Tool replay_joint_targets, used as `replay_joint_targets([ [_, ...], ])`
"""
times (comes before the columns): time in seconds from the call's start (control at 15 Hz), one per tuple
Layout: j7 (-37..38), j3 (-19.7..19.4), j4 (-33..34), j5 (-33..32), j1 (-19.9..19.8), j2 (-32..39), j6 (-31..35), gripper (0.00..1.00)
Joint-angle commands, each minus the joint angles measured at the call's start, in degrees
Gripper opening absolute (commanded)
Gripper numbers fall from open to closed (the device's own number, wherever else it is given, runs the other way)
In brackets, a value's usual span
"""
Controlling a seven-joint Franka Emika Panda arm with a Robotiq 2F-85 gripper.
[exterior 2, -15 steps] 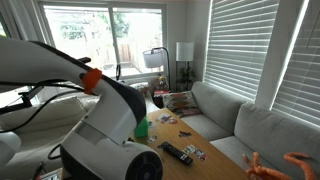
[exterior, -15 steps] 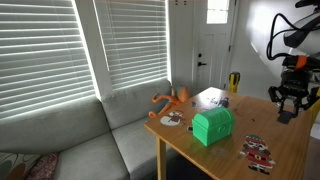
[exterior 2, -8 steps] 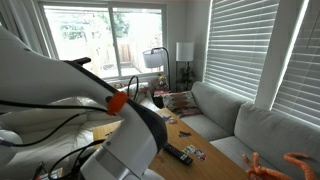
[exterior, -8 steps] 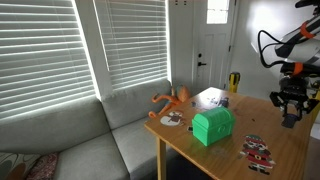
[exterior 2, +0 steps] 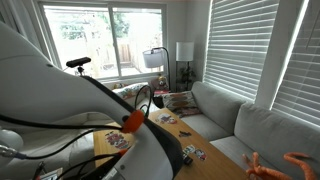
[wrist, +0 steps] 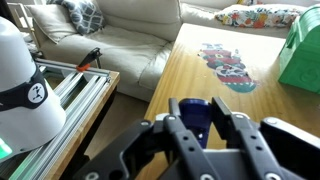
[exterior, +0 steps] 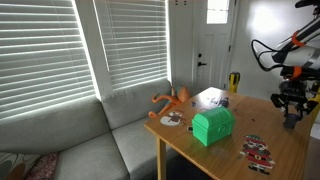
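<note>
My gripper is going to release the small blue toy car on the bare wood (exterior: 265, 114) close to the table's far edge, past the red-patterned card.
In the wrist view my gripper (wrist: 197, 105) has its two fingers close against the sides of a dark blue cup (wrist: 195, 120), which stands upright just over the wooden table (wrist: 165, 85). The jaws look shut on it. In an exterior view the gripper (exterior: 290, 118) hangs low over the far right end of the table (exterior: 230, 160), with the cup hard to make out there. A green box (exterior: 212, 126) stands mid-table and also shows in the wrist view (wrist: 303, 50).
An orange toy octopus (exterior: 172, 99) sits near the table's window end. A red-patterned card (wrist: 225, 62) lies ahead of the gripper. A grey sofa (exterior: 80, 140) runs along the table's edge. A remote (exterior 2: 178, 153) lies on the table.
The gripper has shifted slightly right and lower toward the table, and its fingers look as far apart as a second ago. The robot arm swept across the other exterior view.
</note>
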Motion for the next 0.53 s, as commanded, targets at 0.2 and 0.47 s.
replay_joint_targets([
  [0.2, -2.0, -1.1, 3.9, 2.4, -1.8, 4.3, -2.6, 0.12],
  [0.47, -0.9, -1.9, 4.6, 2.4, -1.9, 4.0, -1.6, 0.12],
])
